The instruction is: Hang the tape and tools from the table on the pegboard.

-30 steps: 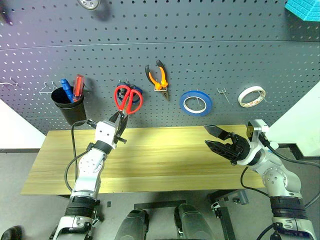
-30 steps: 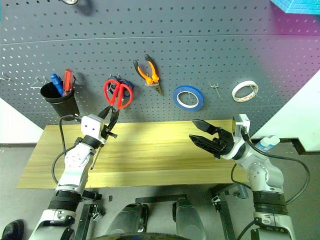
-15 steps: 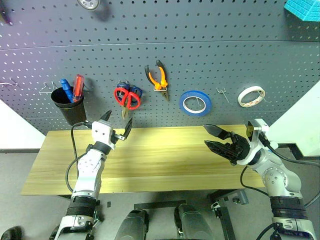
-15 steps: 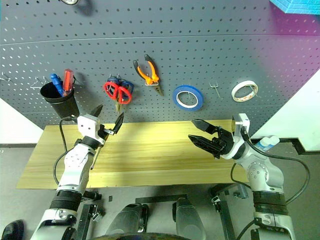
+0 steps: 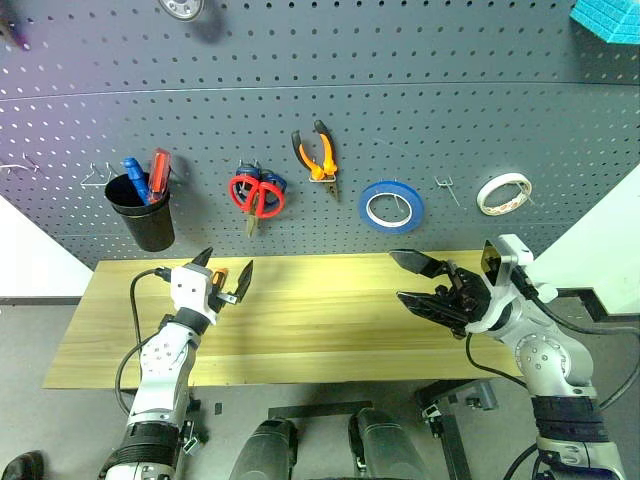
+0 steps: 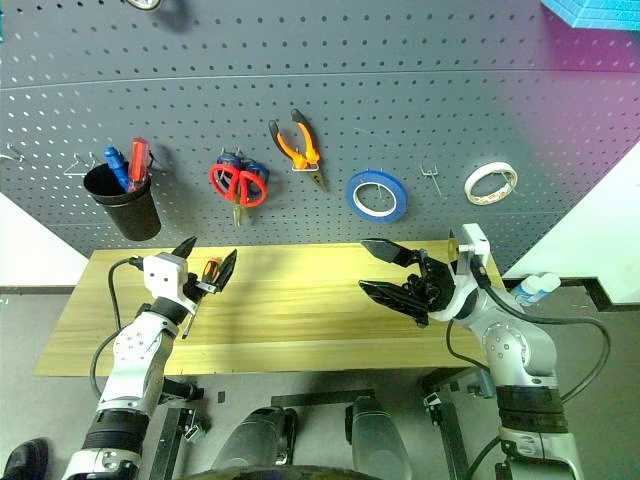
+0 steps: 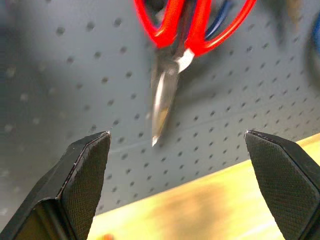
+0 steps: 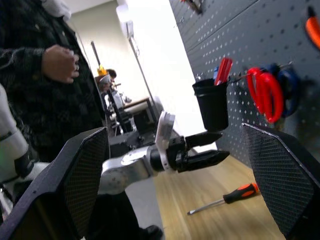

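Note:
The orange-handled screwdriver has a handle and a metal rod. Next, I should close my left gripper on the lower half of the handle [image 5: 216,287], beside that metal rod.
The red-handled scissors [image 5: 257,195] hang on the dark grey pegboard [image 5: 420,90], blades down, also seen in the left wrist view [image 7: 195,25]. To their right hang the orange-and-black pliers [image 5: 318,155] and the blue tape [image 5: 391,205]. The orange-handled screwdriver [image 8: 225,197] lies on the table [image 5: 320,320] near its left back edge. My left gripper [image 5: 222,272] hovers open just above that screwdriver, below and left of the scissors, holding nothing. My right gripper [image 5: 408,280] is open and empty over the table's right half, pointing left.
A black cup [image 5: 140,212] with a blue and a red item in it hangs left of the scissors. A whitish tape roll [image 5: 503,192] hangs at the right, with a bare hook [image 5: 445,187] beside it. A person [image 8: 45,75] stands beyond the table's left end.
My left gripper opened and let go of the red scissors, which now hang on the pegboard. It then dropped down and to the left. My right gripper shifted slightly left.

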`<state>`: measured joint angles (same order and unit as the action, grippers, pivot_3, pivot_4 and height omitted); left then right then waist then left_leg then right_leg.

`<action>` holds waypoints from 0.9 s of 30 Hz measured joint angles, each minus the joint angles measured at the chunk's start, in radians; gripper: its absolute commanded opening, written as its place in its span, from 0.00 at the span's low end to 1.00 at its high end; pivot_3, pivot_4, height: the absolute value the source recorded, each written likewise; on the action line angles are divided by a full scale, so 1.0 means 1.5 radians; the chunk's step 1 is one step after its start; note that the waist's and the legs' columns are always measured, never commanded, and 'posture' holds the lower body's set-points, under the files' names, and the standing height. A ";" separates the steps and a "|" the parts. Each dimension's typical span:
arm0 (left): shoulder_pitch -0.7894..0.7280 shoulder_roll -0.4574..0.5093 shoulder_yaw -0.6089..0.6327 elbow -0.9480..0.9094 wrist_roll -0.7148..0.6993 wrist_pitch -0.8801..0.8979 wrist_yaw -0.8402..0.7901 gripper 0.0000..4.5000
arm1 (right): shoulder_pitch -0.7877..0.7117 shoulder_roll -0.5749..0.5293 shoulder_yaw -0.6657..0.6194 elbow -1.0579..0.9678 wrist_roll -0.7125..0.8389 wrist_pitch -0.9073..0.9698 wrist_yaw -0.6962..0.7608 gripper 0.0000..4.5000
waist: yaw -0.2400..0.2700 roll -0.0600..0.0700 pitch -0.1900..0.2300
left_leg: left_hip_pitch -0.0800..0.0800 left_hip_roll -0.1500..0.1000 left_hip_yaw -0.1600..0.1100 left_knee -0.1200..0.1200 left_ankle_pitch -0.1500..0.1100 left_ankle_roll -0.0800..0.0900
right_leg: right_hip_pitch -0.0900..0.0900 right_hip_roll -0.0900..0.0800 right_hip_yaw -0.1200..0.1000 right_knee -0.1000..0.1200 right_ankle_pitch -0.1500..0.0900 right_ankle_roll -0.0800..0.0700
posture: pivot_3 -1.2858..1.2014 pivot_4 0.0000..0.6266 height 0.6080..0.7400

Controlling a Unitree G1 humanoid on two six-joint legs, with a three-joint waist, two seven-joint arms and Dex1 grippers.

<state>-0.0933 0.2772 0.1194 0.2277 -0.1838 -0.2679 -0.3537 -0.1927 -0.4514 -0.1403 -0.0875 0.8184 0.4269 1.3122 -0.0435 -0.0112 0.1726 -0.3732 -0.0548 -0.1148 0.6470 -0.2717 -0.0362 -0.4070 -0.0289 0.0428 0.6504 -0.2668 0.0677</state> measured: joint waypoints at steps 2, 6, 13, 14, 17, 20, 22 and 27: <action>0.000 0.001 0.011 0.013 -0.001 0.033 0.013 0.99 | 0.000 0.000 0.010 0.002 -0.023 -0.014 -0.005 1.00 | 0.000 0.000 0.000 | 0.000 0.000 0.000 0.000 0.000 0.000 | 0.000 0.000 0.000 0.000 0.000 0.000 | 0.48 0.21 1.00; 0.001 0.001 0.024 0.037 -0.003 0.092 0.029 0.99 | 0.000 -0.002 0.036 0.003 -0.073 -0.044 -0.014 1.00 | 0.000 0.000 0.000 | 0.000 0.000 0.000 0.000 0.000 0.000 | 0.000 0.000 0.000 0.000 0.000 0.000 | 0.48 0.22 1.00; -0.025 0.000 0.062 0.103 -0.017 0.187 0.068 0.99 | -0.012 -0.017 0.074 0.003 -0.114 -0.028 -0.056 1.00 | 0.001 0.000 0.000 | 0.000 0.000 0.000 0.000 0.000 0.000 | 0.000 0.000 0.000 0.000 0.000 0.000 | 0.48 0.24 1.00; -0.031 0.002 0.067 0.109 -0.016 0.196 0.079 0.99 | -0.011 -0.020 0.077 0.002 -0.116 -0.027 -0.058 1.00 | 0.001 0.000 0.000 | 0.000 0.000 0.000 0.000 0.000 0.000 | 0.000 0.000 0.000 0.000 0.000 0.000 | 0.48 0.24 1.00; -0.059 0.026 0.070 0.140 -0.015 0.238 0.090 0.99 | -0.007 -0.024 0.083 0.002 -0.119 -0.027 -0.059 1.00 | 0.000 0.000 0.000 | 0.000 0.000 0.000 0.000 0.000 0.000 | 0.000 0.000 0.000 0.000 0.000 0.000 | 0.48 0.25 1.00; -0.086 0.040 0.070 0.183 -0.009 0.239 0.090 0.99 | -0.003 -0.024 0.082 0.001 -0.117 -0.027 -0.059 1.00 | -0.001 0.000 0.000 | 0.000 0.000 0.000 0.000 0.000 0.000 | 0.000 0.000 0.000 0.000 0.000 0.000 | 0.48 0.26 1.00; -0.105 0.048 0.070 0.218 0.000 0.232 0.089 0.99 | -0.003 -0.026 0.082 0.000 -0.116 -0.028 -0.059 1.00 | 0.000 0.000 0.000 | 0.000 0.000 0.000 0.000 0.000 0.000 | 0.000 0.000 0.000 0.000 0.000 0.000 | 0.48 0.26 1.00; -0.141 0.053 0.050 0.285 0.026 0.214 0.074 0.99 | -0.003 -0.028 0.081 -0.013 -0.111 -0.027 -0.060 1.00 | 0.000 -0.001 0.000 | 0.000 0.000 0.000 0.000 0.000 0.000 | 0.000 0.000 0.000 0.000 0.000 0.000 | 0.47 0.28 1.00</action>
<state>-0.3051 0.3565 0.1948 0.6550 -0.1452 0.0528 -0.2429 -0.1976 -0.4927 -0.0185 -0.1075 0.6525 0.3863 1.2224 -0.0439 -0.0120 0.1731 -0.3735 -0.0548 -0.1151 0.6468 -0.2719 -0.0362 -0.4072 -0.0294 0.0427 0.6502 -0.2667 0.0678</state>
